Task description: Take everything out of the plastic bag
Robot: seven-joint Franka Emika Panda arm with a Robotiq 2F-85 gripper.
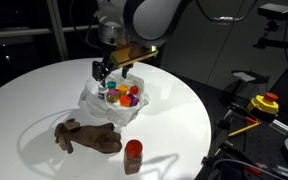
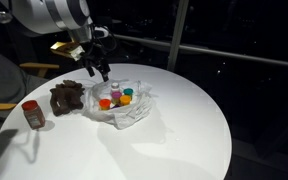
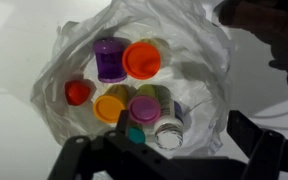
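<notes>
Next, my gripper goes next to the top of the white bottle [image 1: 101, 87] [image 3: 169, 137] beside the pink lid. It should close there.
A crumpled clear plastic bag [image 1: 96, 103] lies open on the round white table [image 1: 44, 90]; it also shows in an exterior view [image 2: 134, 113] and in the wrist view [image 3: 199, 50]. Inside lie several small containers: a purple one [image 3: 108, 58], an orange lid [image 3: 141, 60], a small red lid [image 3: 77, 92], a pink lid [image 3: 143, 107] and a capped white bottle [image 3: 168, 133]. My gripper [image 1: 106, 72] hangs just above the bag's opening, open and empty. Its fingers [image 3: 164, 150] are over the far part of the bag.
A brown plush toy [image 1: 87, 137] lies beside the bag, and a red-lidded jar [image 1: 133, 153] stands near the table's edge. Both show in an exterior view too, the toy [image 2: 67, 97] and the jar [image 2: 32, 113]. Equipment with a yellow and red part [image 1: 265, 103] stands off the table.
</notes>
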